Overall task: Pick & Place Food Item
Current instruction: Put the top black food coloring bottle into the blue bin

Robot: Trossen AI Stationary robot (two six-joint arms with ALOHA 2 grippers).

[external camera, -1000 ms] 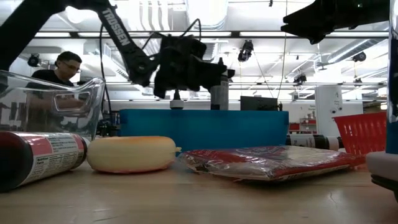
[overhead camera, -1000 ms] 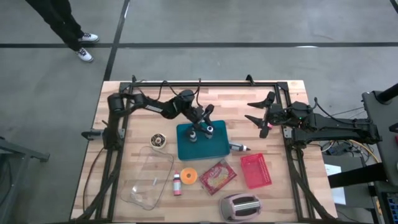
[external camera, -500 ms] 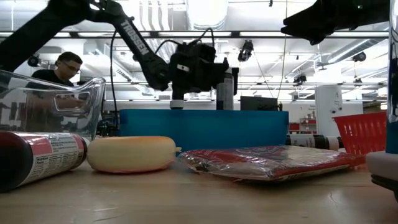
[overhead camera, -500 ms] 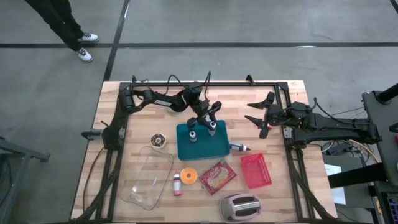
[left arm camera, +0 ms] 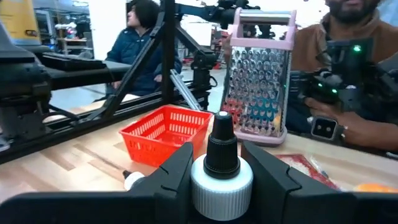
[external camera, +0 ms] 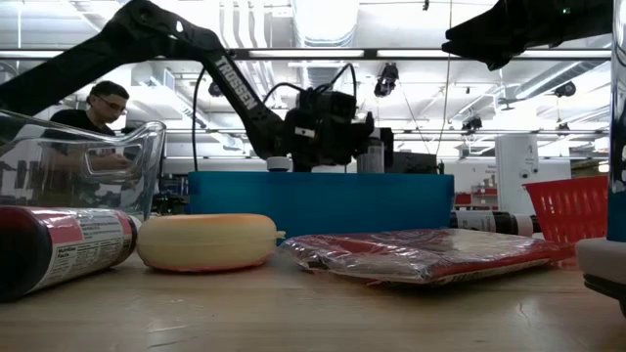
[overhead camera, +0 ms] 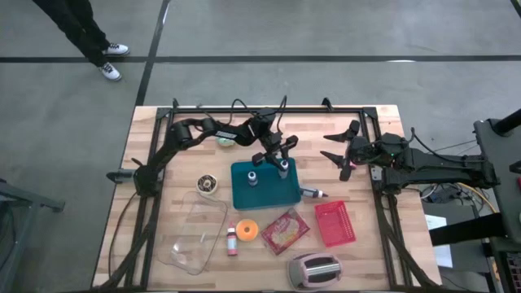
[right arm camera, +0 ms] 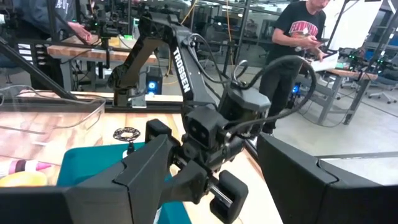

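Note:
Next, my left gripper lets go of the small bottle in the blue tray's end nearer the red basket (overhead camera: 280, 177), beside the second bottle.
A small bottle with a white cap and a black nozzle (left arm camera: 221, 177) stands upright over the blue tray (overhead camera: 264, 194), at its far right part (overhead camera: 283, 167). My left gripper (overhead camera: 282, 159) is shut on it; in the low view (external camera: 375, 147) the tray wall hides the bottle's bottom. A second small bottle (overhead camera: 252, 177) stands on the tray's left part. My right gripper (overhead camera: 330, 145) is open and empty, up in the air to the right of the tray; its wrist view (right arm camera: 217, 180) looks at the left arm's gripper. My left gripper pinches the bottle's white cap (left arm camera: 200, 186) between its two fingers, one finger (left arm camera: 177, 171) on each side. The fingers come nearly level from the table's far left. The bottle stays upright; whether it is clear of the tray I cannot tell.
Near the tray's near side lie a red packet (overhead camera: 284, 230), a yellow round item (overhead camera: 247, 230), a small pink bottle (overhead camera: 231, 241), a red basket (overhead camera: 334, 222), a pink grater (overhead camera: 313, 270) and a third small bottle with a white cap and a black nozzle. A glass dish (overhead camera: 195, 232) and a tape roll (overhead camera: 208, 185) lie left.
My left gripper has gone toward the table's right edge and a little toward the far edge, staying shut on the white-capped bottle. The bottle has gone with it across the tray's far part and stays upright. The second bottle has stayed where it was.

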